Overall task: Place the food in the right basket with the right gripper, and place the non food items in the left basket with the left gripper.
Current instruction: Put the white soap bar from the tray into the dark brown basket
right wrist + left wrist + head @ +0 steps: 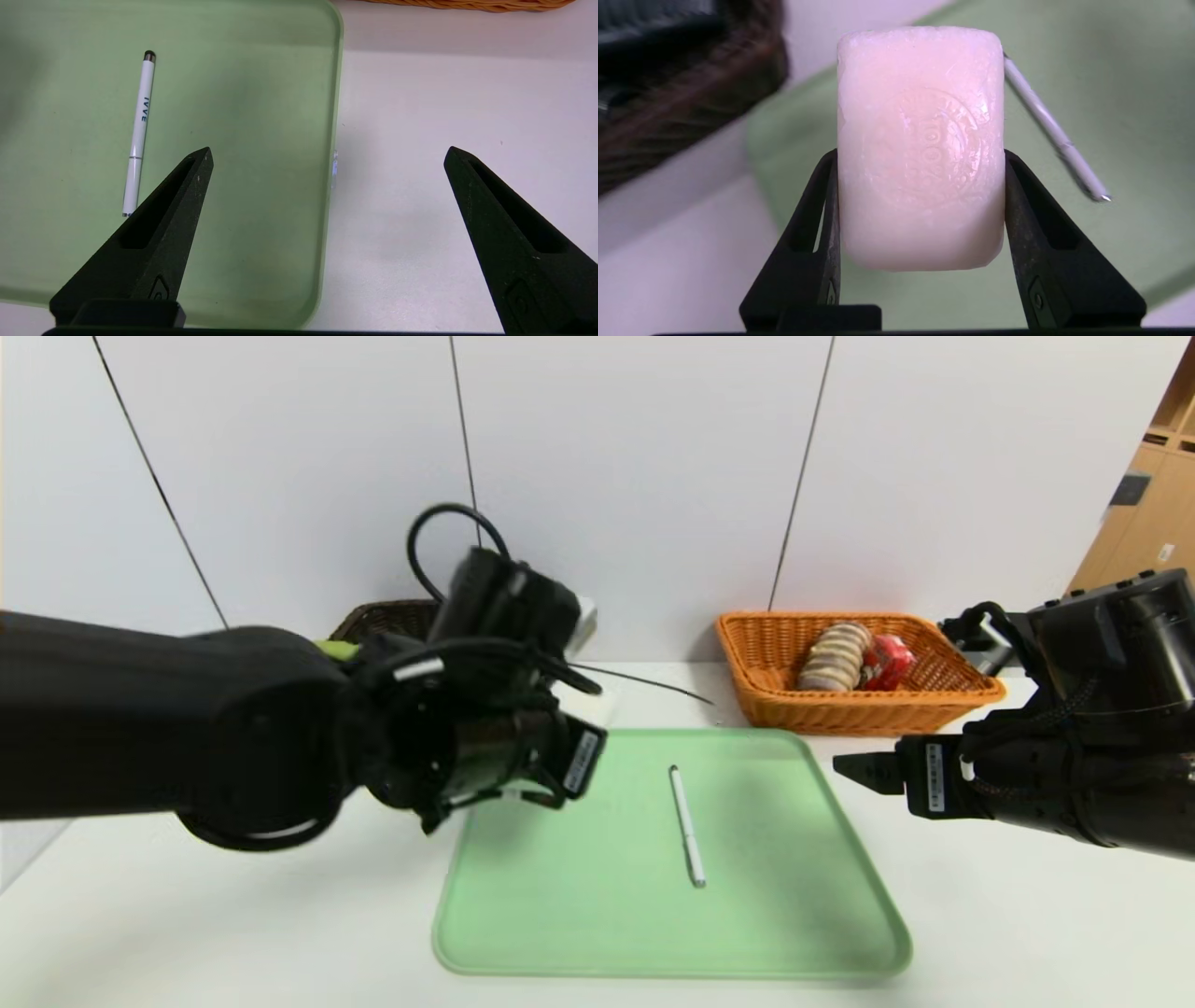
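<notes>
The robot's left gripper should release the bar of soap in the dark brown basket [375, 642], just behind the green handle.
My left gripper [920, 158] is shut on a white bar of soap [920, 149] and holds it in the air above the left end of the green tray [579, 915]; in the head view the gripper [504, 775] hides part of the soap. A white pen [687, 825] lies on the tray's middle; it also shows in the left wrist view [1052, 130] and the right wrist view [138, 133]. The dark brown left basket [378, 619] stands behind my left arm. The orange right basket [775, 705] holds a stack of biscuits [834, 656] and a red packet [887, 662]. My right gripper [328, 156] is open and empty over the tray's right edge.
The white table [1027, 933] runs round the tray [261, 140]. A white wall stands close behind both baskets. A thin black strand sticks out from my left arm into the air. Wooden shelving [1144, 504] is at the far right.
</notes>
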{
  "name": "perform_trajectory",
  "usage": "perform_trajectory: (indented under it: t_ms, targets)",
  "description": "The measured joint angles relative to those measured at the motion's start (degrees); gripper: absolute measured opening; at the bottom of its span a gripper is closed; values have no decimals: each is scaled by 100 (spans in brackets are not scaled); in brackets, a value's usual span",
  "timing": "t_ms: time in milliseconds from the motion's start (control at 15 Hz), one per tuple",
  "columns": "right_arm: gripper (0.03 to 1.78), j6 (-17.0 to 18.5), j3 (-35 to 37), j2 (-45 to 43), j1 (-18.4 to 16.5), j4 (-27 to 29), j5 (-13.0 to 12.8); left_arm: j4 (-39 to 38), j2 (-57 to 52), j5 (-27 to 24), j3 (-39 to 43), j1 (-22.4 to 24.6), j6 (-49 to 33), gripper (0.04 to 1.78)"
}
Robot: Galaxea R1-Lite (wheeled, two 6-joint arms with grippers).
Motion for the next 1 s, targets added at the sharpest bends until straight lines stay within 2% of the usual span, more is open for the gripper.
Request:
perform_trajectory:
  t_ms: [133, 267, 333, 600, 1000]
  targets:
    - [171, -2, 44, 35, 65, -572, 145, -245, -157, -215, -339, 753, 550, 98]
    - [171, -77, 182, 99, 111, -1368, 308, -475, -235, -477, -562, 1420, 845, 98]
    - [171, -135, 217, 145, 139, -1595, 336, -575, -240, -551, -619, 1704, 936, 98]
    - [171, -143, 254, 330, 328, -1682, 339, -1201, 51, -933, -700, 2570, 1035, 98]
    - [171, -129, 254, 482, 364, -1684, 335, -1648, 901, -974, -713, 3088, 1048, 98]
